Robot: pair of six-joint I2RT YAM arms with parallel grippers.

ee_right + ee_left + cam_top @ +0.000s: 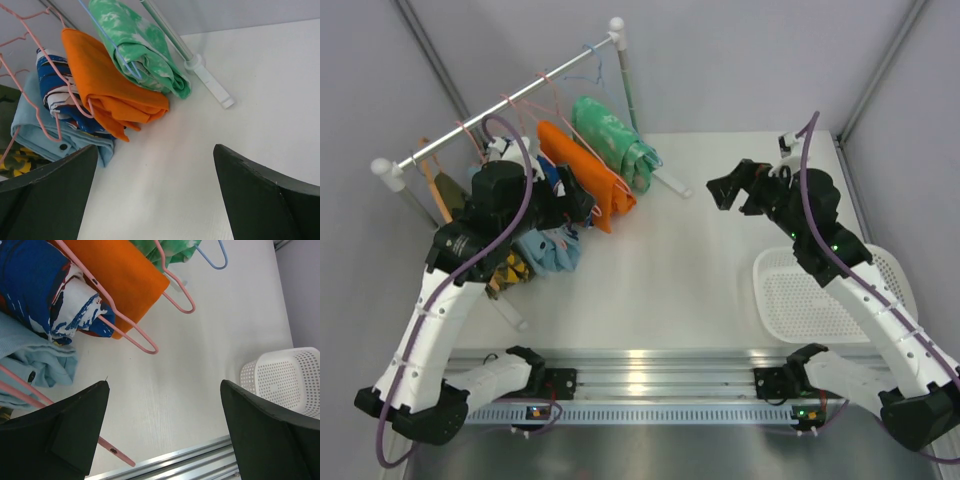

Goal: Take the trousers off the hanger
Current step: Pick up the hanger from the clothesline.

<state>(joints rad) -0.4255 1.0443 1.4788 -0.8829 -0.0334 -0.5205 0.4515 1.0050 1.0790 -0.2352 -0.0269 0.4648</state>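
Next, I move my right gripper to the blue hanger that holds the green trousers and close it on the hanger's near end (629,133) (134,72).
Five small trousers hang on pink and blue hangers on a white rail (500,105) at the far left: mint green (615,140), orange (585,178), blue-and-white patterned (45,295), light blue (548,250) and camouflage with yellow (510,268). My left gripper (575,203) is open and empty, right beside the patterned and orange trousers; its wrist view shows a pink hanger (140,342) just ahead of its fingertips. My right gripper (728,192) is open and empty over the bare table, right of the rack, facing the orange trousers (105,80) and green trousers (140,45).
A white perforated basket (810,300) stands at the near right, partly under my right arm; it also shows in the left wrist view (285,380). The rack's white foot (210,85) juts onto the table near the green trousers. A metal rail (650,385) runs along the near edge.
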